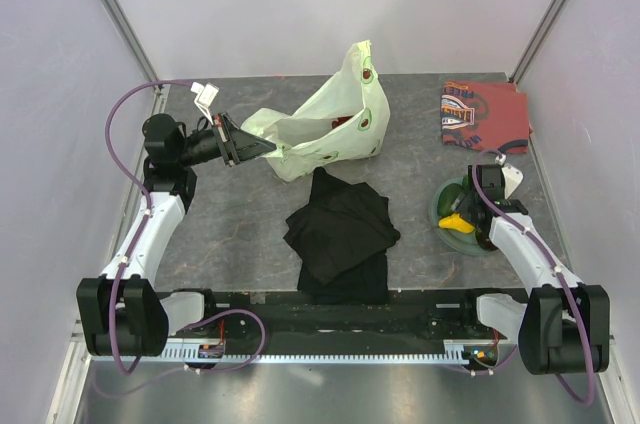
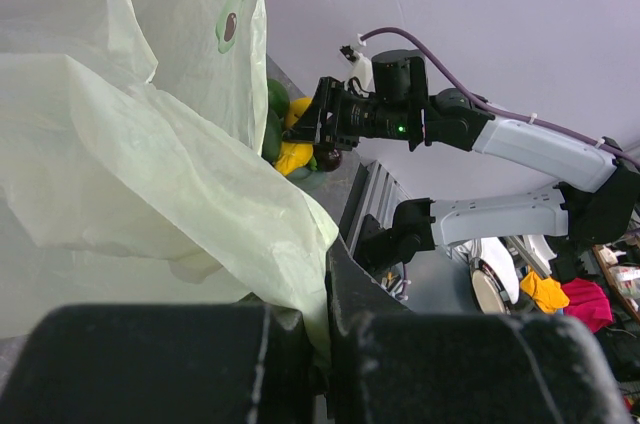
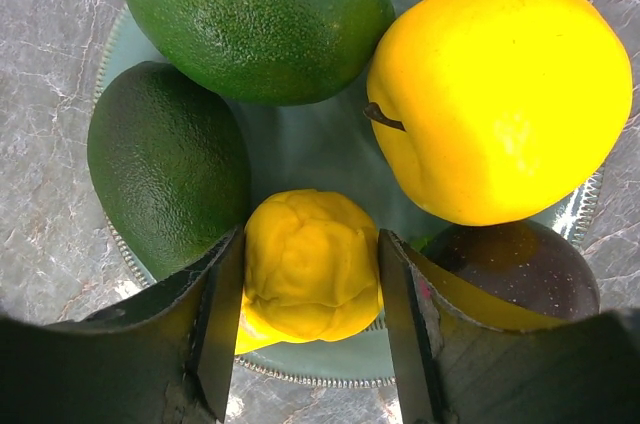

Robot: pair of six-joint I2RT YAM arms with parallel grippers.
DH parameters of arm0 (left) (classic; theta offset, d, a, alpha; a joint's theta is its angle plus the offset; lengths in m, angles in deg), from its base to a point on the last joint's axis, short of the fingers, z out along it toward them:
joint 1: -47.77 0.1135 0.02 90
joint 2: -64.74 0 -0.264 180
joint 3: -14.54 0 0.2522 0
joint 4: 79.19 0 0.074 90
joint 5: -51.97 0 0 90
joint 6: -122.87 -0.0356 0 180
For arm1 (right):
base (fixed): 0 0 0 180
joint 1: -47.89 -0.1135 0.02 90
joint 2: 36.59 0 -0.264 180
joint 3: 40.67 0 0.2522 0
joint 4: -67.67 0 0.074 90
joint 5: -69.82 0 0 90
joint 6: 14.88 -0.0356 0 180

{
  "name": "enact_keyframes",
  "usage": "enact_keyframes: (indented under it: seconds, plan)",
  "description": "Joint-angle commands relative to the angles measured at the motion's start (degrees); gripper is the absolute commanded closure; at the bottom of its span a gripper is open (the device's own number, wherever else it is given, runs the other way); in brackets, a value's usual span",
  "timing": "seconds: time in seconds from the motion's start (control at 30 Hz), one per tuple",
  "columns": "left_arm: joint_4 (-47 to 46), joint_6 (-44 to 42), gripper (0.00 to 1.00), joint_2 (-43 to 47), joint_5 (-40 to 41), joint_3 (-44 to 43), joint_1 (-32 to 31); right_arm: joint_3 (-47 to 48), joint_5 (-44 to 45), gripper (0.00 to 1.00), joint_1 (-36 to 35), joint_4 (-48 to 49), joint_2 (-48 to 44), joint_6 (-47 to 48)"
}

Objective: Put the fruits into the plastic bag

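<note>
The robot's right gripper will set the small yellow fruit, now still on the grey-green plate, down inside the plastic bag (image 1: 325,126) beside the dark red shape.
The pale yellow-green plastic bag (image 1: 330,129) lies at the back centre with its mouth facing left. My left gripper (image 1: 255,147) is shut on the bag's edge (image 2: 300,244) and holds it up. A dark red shape (image 1: 341,122) shows inside the bag. The grey-green plate (image 1: 440,206) at the right holds two green fruits (image 3: 250,14) (image 3: 165,169), a big yellow fruit (image 3: 500,94), a dark maroon fruit (image 3: 520,264) and a small lumpy yellow fruit (image 3: 310,264). My right gripper (image 3: 310,279) is over the plate, both fingers pressed against the small yellow fruit's sides.
A folded black cloth (image 1: 340,229) lies in the middle of the table near the front. A red-orange patterned cloth (image 1: 485,114) lies at the back right. White walls enclose the table on three sides.
</note>
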Motion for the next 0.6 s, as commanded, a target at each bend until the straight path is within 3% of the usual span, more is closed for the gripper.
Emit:
enact_keyframes:
  seconds: [0.0,0.57]
  plan:
    - [0.3,-2.3,0.98,0.9,-0.2,-0.9,0.0,-0.2,1.6,0.50,0.2,0.7,-1.4,-0.2]
    - [0.4,-2.4,0.98,0.8,-0.3,-0.9,0.0,5.3,3.5,0.73,0.2,-6.0,-9.4,2.4]
